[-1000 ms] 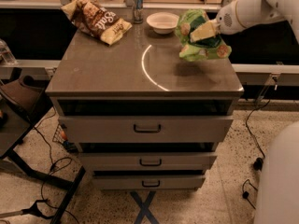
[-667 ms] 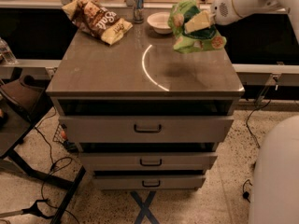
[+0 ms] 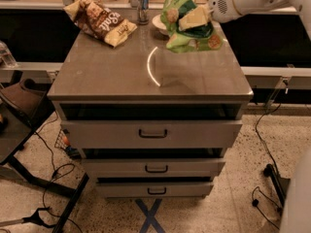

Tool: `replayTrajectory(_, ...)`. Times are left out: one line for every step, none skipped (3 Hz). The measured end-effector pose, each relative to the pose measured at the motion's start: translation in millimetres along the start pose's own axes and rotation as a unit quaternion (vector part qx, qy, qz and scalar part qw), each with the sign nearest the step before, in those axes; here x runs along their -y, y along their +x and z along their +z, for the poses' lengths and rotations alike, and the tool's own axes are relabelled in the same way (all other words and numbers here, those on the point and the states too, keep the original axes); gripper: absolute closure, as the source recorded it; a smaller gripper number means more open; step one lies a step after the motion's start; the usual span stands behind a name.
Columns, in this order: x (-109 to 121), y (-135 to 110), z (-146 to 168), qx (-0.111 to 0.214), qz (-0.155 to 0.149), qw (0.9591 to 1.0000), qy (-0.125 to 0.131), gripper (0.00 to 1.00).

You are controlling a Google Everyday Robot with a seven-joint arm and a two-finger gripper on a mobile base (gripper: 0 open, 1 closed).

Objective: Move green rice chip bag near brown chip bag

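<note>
Next, I release the green rice chip bag on the cabinet top just in front of the brown chip bag (image 3: pixel 95 57).
The green rice chip bag (image 3: pixel 187 30) is light green with a dark teal patch. It hangs above the back right of the cabinet top, held in my gripper (image 3: pixel 195 17), which is shut on its upper part. My white arm (image 3: pixel 248 0) reaches in from the upper right. The brown chip bag (image 3: pixel 99 22), dark brown with a pale yellow end and white script, lies at the back left of the cabinet top (image 3: pixel 112 72). The two bags are well apart, with a can between them.
A slim metal can (image 3: pixel 142 5) stands at the back centre. A white bowl (image 3: pixel 159 23) sits behind the green bag, partly hidden. The grey cabinet has three drawers (image 3: pixel 153 133). A dark chair (image 3: pixel 19 101) stands to the left; cables lie on the floor.
My gripper has carried the green bag up and to the left, from above the right edge toward the back centre, closer to the bowl and can. The brown bag has not moved.
</note>
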State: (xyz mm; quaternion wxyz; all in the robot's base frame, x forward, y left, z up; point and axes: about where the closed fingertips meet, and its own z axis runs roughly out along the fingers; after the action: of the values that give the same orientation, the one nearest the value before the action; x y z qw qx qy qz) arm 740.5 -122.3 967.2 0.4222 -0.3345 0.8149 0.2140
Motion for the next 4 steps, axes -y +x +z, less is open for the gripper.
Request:
replayTrajectory(-48.8, -16.5, 19.9, 0.026, -0.013, 0.9996, -0.001, 1.0)
replayTrajectory(-82.2, 0.9, 71.0, 0.004, -0.017, 0.9998, -0.002, 1.0)
replayTrajectory(-113.1, 15.6, 123.4, -0.017, -0.015, 0.9996, -0.019, 1.0)
replayTrajectory(-113.1, 15.6, 123.4, -0.017, -0.015, 0.9996, -0.019, 1.0)
